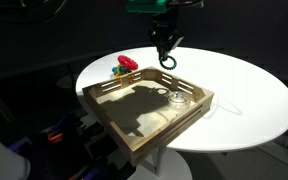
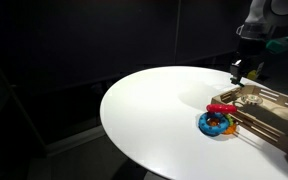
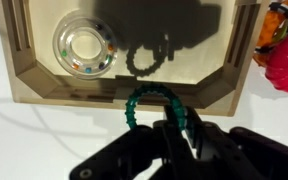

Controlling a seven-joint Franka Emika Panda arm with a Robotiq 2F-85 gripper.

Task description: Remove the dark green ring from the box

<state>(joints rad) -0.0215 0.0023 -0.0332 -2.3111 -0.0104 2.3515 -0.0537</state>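
Note:
I need to drop the dark green ring just outside the wooden box's far corner (image 1: 153,65), near the colourful toys, with my gripper.
My gripper (image 3: 174,135) is shut on the dark green ring (image 3: 140,98) and holds it in the air over the far rim of the wooden box (image 3: 24,88). The ring's shadow falls on the box floor. In an exterior view the gripper (image 1: 165,55) hangs above the box's far edge (image 1: 149,73), and the ring is hard to make out there. In an exterior view the gripper (image 2: 240,70) is above the box (image 2: 269,105) at the right.
A clear round lid-like disc (image 3: 82,48) lies in the box, also in an exterior view (image 1: 176,97). Colourful toys (image 1: 126,66) sit on the round white table (image 1: 244,85) beside the box, also shown in an exterior view (image 2: 216,120).

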